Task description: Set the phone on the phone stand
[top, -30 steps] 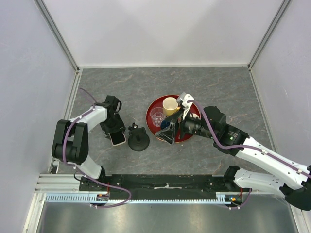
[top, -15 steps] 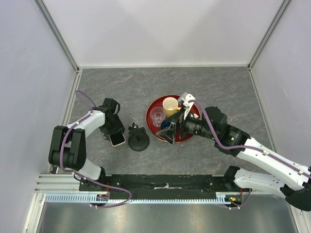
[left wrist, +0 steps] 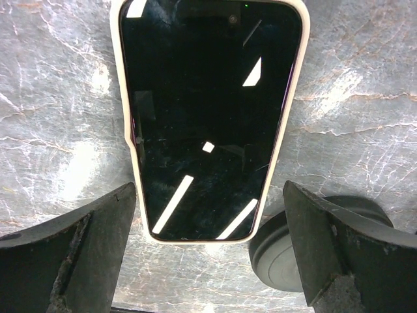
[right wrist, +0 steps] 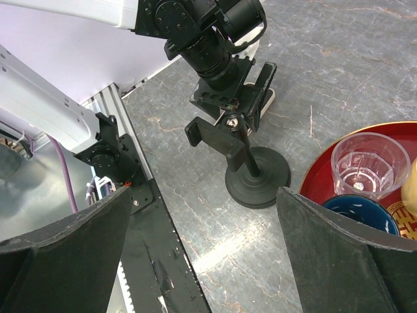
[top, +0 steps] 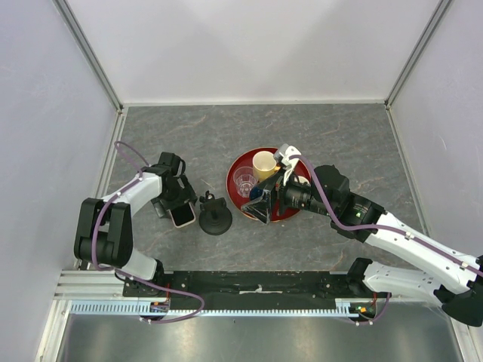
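My left gripper straddles the flat phone's near end across its width. Next, I lift the phone to my right gripper and then take hold again on a long side (left wrist: 131, 147).
The phone (left wrist: 208, 117) lies flat on the grey table, screen up, with a pale rim; in the top view only its end (top: 182, 218) shows under the left arm. My left gripper (left wrist: 208, 261) is open just above it, with one finger (left wrist: 65, 254) on each side of the phone's end. The black phone stand (top: 215, 219) stands just right of the phone, and its disc base (left wrist: 287, 257) shows beside my right finger. In the right wrist view the stand (right wrist: 251, 176) is upright with its cradle empty. My right gripper (top: 264, 205) is open and empty at the red tray's near-left edge.
The red tray (top: 235, 170) holds a yellow cup (top: 264, 164), a clear glass (top: 244, 181) and a dark blue cup (top: 256, 193). The black rail (right wrist: 156, 261) runs along the near table edge. Walls close off the left, right and back sides.
My left gripper has opened wider and risen slightly, and its arm has swung a little. The right arm, phone and stand have stayed put.
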{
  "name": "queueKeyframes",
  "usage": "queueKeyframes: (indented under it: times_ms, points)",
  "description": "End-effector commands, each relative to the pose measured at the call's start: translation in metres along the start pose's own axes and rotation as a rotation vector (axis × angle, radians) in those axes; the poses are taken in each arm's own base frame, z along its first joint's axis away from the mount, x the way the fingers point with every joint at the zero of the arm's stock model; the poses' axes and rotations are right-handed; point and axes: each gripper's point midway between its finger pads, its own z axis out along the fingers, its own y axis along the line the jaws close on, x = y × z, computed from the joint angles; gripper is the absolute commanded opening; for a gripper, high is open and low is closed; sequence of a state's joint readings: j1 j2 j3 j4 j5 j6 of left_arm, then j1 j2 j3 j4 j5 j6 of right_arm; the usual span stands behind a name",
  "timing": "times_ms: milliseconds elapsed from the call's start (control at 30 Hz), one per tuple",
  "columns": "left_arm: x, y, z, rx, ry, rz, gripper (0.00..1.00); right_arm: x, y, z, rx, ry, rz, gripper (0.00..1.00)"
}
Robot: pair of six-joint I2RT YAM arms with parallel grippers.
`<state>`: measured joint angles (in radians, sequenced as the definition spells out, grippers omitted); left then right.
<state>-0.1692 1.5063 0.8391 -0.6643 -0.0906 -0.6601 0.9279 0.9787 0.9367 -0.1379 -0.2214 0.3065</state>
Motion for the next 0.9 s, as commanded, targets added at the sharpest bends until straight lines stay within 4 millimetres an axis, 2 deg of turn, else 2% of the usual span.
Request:
queueKeyframes:
  times_ms: [0,300,500,600,667,700,733,800,833,867]
  points:
    - [-0.015,-0.012,-0.003,0.030,-0.025,-0.008,1.00,-0.011,0.000,-0.003,0.008,-0.044,-0.019,0.98]
    - [-0.019,0.004,0.007,-0.103,-0.007,-0.017,0.99,-0.011,0.000,-0.002,0.005,-0.047,-0.018,0.98]
    - [-0.014,0.007,0.014,-0.123,0.017,-0.020,0.93,-0.010,0.000,0.002,-0.003,-0.045,-0.012,0.98]
    - [-0.010,0.004,0.018,-0.092,0.039,-0.020,0.81,-0.013,0.001,0.001,-0.005,-0.052,-0.009,0.98]
    - [-0.009,0.003,0.017,-0.076,0.037,-0.022,0.69,-0.012,0.001,0.000,0.001,-0.054,-0.008,0.98]
    - [-0.009,0.003,0.016,-0.071,0.033,-0.024,0.67,-0.014,0.000,-0.003,0.006,-0.064,-0.007,0.98]
    - [-0.009,0.004,0.015,-0.072,0.027,-0.022,0.57,-0.013,0.000,-0.004,0.008,-0.066,-0.003,0.98]
    - [-0.012,0.003,0.011,-0.063,0.009,-0.021,0.47,-0.011,0.000,-0.008,0.011,-0.070,0.007,0.98]
    - [-0.013,0.004,0.009,-0.065,-0.001,-0.021,0.32,-0.011,0.000,-0.009,0.014,-0.073,0.008,0.98]
    - [-0.014,0.005,0.008,-0.065,-0.009,-0.020,0.25,-0.010,-0.001,-0.010,0.018,-0.073,0.010,0.98]
